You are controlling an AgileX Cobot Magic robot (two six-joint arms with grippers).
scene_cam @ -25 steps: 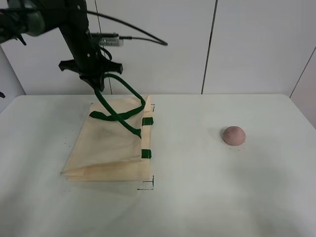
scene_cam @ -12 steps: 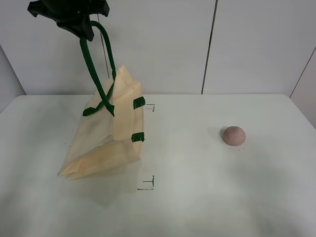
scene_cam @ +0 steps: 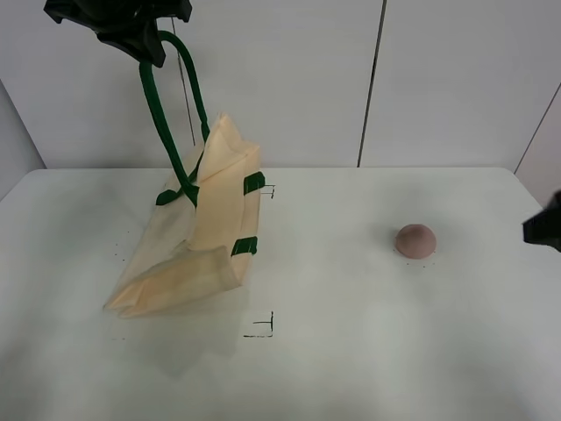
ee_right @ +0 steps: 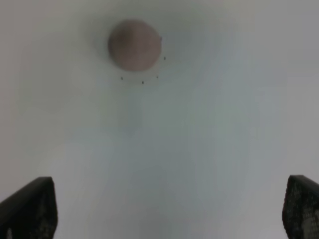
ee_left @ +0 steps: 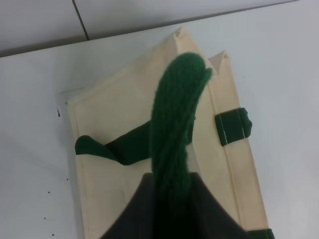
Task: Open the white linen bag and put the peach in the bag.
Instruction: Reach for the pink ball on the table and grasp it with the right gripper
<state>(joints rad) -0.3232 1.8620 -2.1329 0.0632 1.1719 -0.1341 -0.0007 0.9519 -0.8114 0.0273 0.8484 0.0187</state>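
The peach has to go into the beige linen bag. So next, my right gripper should move to the peach's top (scene_cam: 418,234) (ee_right: 135,46) and close there.
The beige linen bag (scene_cam: 197,237) is lifted at its top end, its lower end resting on the white table (scene_cam: 351,351). My left gripper (scene_cam: 145,48) is shut on one dark green handle (scene_cam: 162,114) and holds it high at the top left. In the left wrist view the handle (ee_left: 177,124) runs from the jaws down to the bag (ee_left: 119,124). The peach (scene_cam: 415,240) lies on the table at the right. In the right wrist view the peach (ee_right: 134,45) lies ahead of my open right gripper (ee_right: 169,211). My right gripper shows at the right edge of the exterior view (scene_cam: 545,230).
Small black corner marks (scene_cam: 263,329) are drawn on the table near the bag. White wall panels (scene_cam: 438,79) stand behind the table.
My left gripper has risen with the green handle, pulling the bag's top end off the table. My right gripper has come into view at the right edge.
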